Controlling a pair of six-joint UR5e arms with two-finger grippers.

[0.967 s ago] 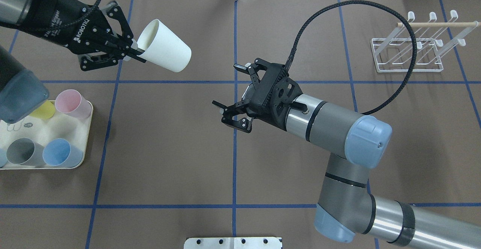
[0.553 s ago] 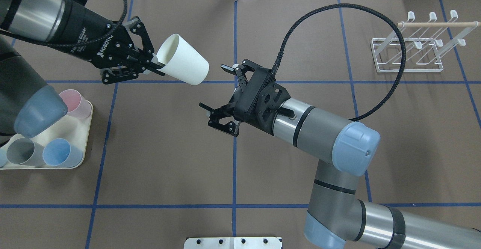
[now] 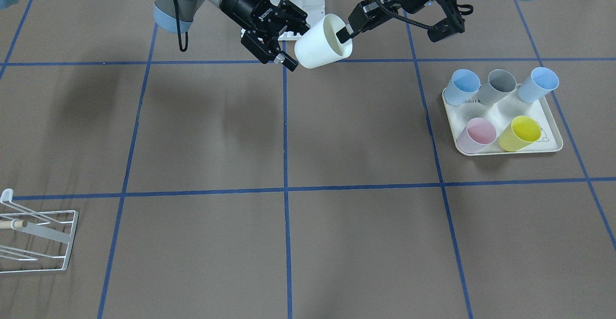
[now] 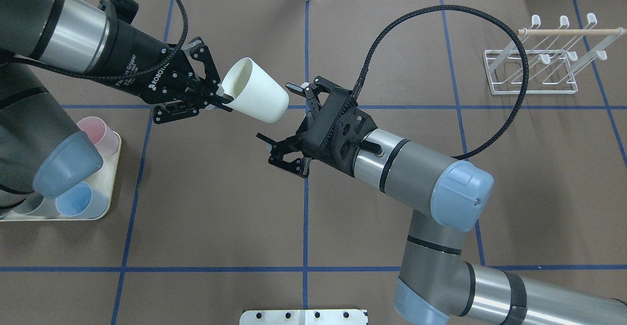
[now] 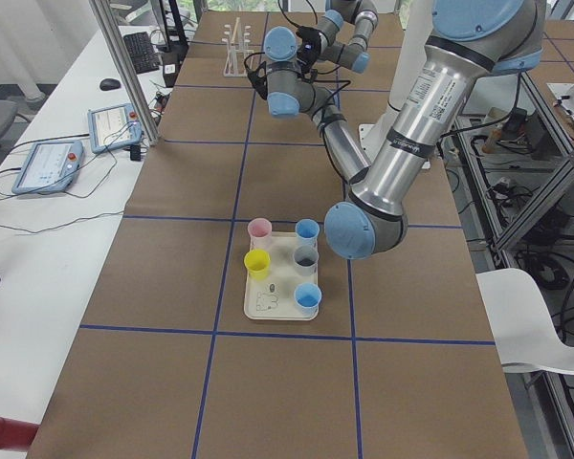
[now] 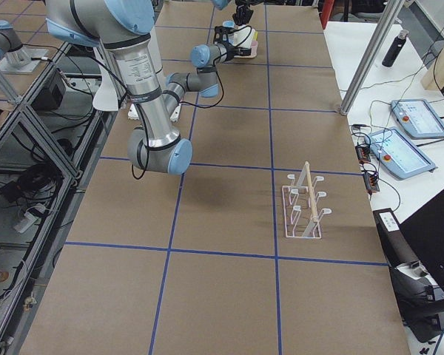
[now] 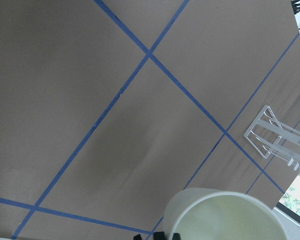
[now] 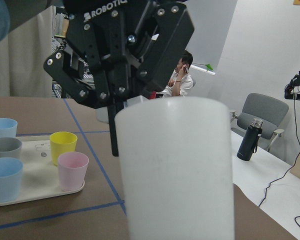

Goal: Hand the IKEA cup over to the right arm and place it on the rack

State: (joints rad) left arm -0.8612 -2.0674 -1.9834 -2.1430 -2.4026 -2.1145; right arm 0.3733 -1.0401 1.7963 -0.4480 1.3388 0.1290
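I will release the white IKEA cup from my left gripper only once the fingers of my right gripper (image 3: 304, 49) have closed on it. The cup is now tilted in the air.
The IKEA cup (image 4: 257, 97) is white and lies tilted in the air, its base pointing at my right gripper. My left gripper (image 4: 220, 100) is shut on its rim, one finger inside the mouth, as the front view also shows for the left gripper (image 3: 344, 34) and cup (image 3: 320, 44). My right gripper (image 4: 278, 113) is open, its fingers spread on either side of the cup's base without gripping it. The cup (image 8: 177, 170) fills the lower middle of the right wrist view. The white wire rack (image 4: 534, 70) with its wooden dowel stands at the far right.
A cream tray (image 3: 553, 131) on my left holds several coloured cups, partly hidden under my left arm overhead. Blue tape lines grid the brown table. The right arm's black cable (image 4: 490, 31) loops towards the rack. A person sits in the background of the right wrist view.
My left arm has carried the cup rightward and nearer, bringing its base between the right gripper's fingers. The right gripper shifted left and stays open.
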